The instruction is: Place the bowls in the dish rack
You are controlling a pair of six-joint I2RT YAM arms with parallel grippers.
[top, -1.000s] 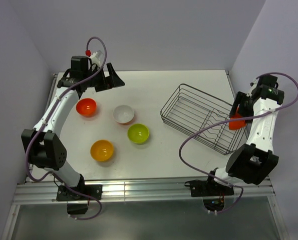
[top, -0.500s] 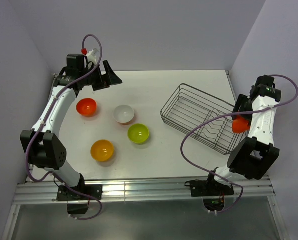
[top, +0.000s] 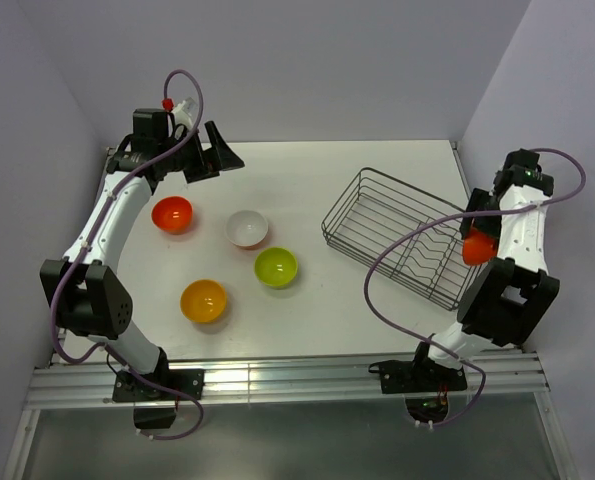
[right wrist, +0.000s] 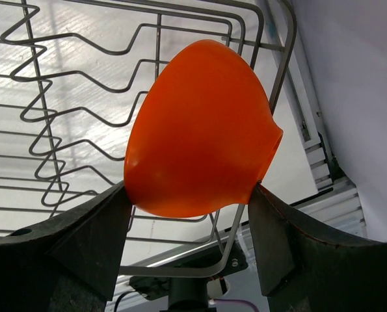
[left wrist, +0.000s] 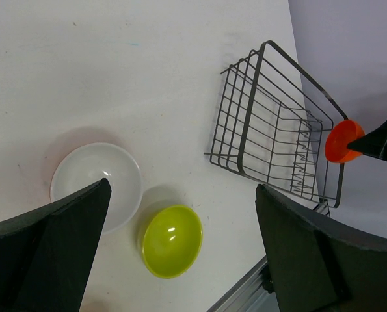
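I will use my right gripper to set the red-orange bowl free in the dish rack's far corner (top: 459,243) (right wrist: 205,83) nearest the wall, next to the divider wires.
My right gripper (top: 480,238) is shut on a red-orange bowl (right wrist: 200,133), held tilted over the near right end of the dark wire dish rack (top: 402,236); the bowl also shows in the top view (top: 478,247). The rack's divider prongs (right wrist: 43,123) lie just left of it. My left gripper (top: 222,155) is open and empty, raised at the far left. On the table sit a second red-orange bowl (top: 172,213), a white bowl (top: 247,228), a lime green bowl (top: 275,267) and a yellow-orange bowl (top: 204,300). The left wrist view shows the white bowl (left wrist: 97,185), green bowl (left wrist: 172,240) and rack (left wrist: 274,130).
Purple walls close in the table at the back, left and right. A metal rail (top: 277,380) runs along the near edge, with both arm bases on it. The right wall stands close to the right arm (top: 522,215).
My right gripper has lowered the red-orange bowl a little over the rack's near right end. The left arm lifted slightly a second ago, then held still.
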